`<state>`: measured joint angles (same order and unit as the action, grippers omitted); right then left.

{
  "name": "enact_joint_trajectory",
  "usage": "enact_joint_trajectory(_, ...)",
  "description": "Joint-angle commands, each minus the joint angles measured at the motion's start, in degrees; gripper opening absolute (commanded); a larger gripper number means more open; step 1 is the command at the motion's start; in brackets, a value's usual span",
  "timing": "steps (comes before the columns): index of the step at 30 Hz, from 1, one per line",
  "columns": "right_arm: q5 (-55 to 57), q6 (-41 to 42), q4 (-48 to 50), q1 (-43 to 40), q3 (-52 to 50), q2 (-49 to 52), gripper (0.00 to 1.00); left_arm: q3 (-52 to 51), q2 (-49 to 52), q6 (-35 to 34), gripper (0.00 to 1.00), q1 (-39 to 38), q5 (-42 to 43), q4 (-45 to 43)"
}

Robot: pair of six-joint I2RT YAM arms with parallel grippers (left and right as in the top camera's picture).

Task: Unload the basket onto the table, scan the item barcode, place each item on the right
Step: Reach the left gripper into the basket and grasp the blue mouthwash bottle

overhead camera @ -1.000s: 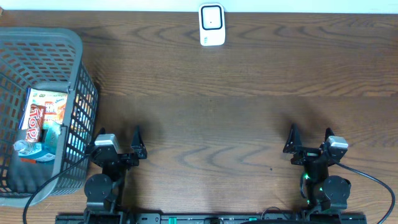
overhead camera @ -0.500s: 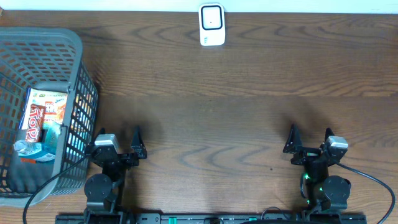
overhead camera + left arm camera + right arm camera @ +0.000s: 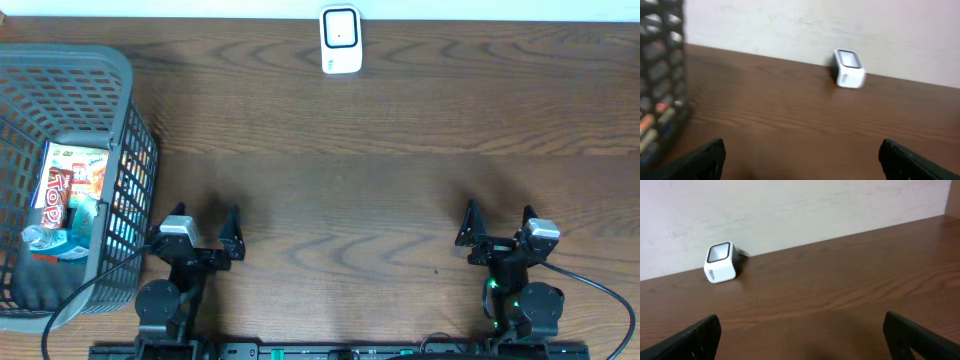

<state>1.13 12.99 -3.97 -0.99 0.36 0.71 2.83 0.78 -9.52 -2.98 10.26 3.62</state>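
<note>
Next, I reach into the grey mesh basket with my left gripper and close it on the clear end [image 3: 39,236] of the blue bottle next to the red snack pack.
The items [image 3: 72,190] are colourful snack packs and a blue mouthwash bottle lying in a grey mesh basket [image 3: 118,70] at the table's left edge. A white barcode scanner [image 3: 340,40] stands at the far middle edge against the wall; the scanner [image 3: 848,75] also shows in the left wrist view, and the scanner [image 3: 720,262] in the right wrist view. My left gripper [image 3: 205,225] is open and empty just right of the basket, and the gripper [image 3: 801,157] has bare wood between its fingers. At the front right, my right gripper [image 3: 497,225] is open and empty too; the gripper [image 3: 802,330] faces the far wall.
The basket's wall [image 3: 660,75] rises close on the left of my left gripper. A black cable [image 3: 600,290] loops from the right gripper toward the front right corner. Brown wooden table [image 3: 400,180] spans between the grippers and the scanner.
My left gripper has shifted slightly to the right, away from the basket, and its wrist view is blurred. The right arm has stayed still.
</note>
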Motion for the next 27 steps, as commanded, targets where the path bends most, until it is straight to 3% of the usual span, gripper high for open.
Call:
enact_joint_trajectory(1, 0.2, 0.1, -0.2, -0.1, 0.0, -0.3, 0.99, 6.6, 1.5, -4.1, 0.98, 0.3, 7.2, 0.4)
enact_joint_trajectory(8, 0.2, 0.1, -0.2, -0.1, 0.0, -0.3, 0.99, 24.2, 11.1, -4.2, 0.98, 0.3, 13.8, 5.3)
enact_joint_trajectory(13, 0.2, 0.1, -0.2, -0.1, 0.0, -0.3, 0.99, 42.0, 22.3, -4.2, 0.98, 0.3, 13.5, 19.7)
enact_joint_trajectory(19, 0.2, 0.0, -0.2, -0.1, 0.0, -0.3, 0.99, 66.2, 34.4, 1.4, 0.98, 0.3, 16.9, 40.6)
enact_joint_trajectory(22, 0.2, 0.0, -0.2, -0.1, 0.0, -0.3, 0.99, 70.8, 36.1, 3.0, 0.98, 0.3, 15.3, 47.5)
enact_joint_trajectory(27, 0.2, 0.0, -0.2, -0.1, 0.0, -0.3, 0.99, 70.9, 36.2, 0.5, 0.98, 0.3, 11.3, 47.7)
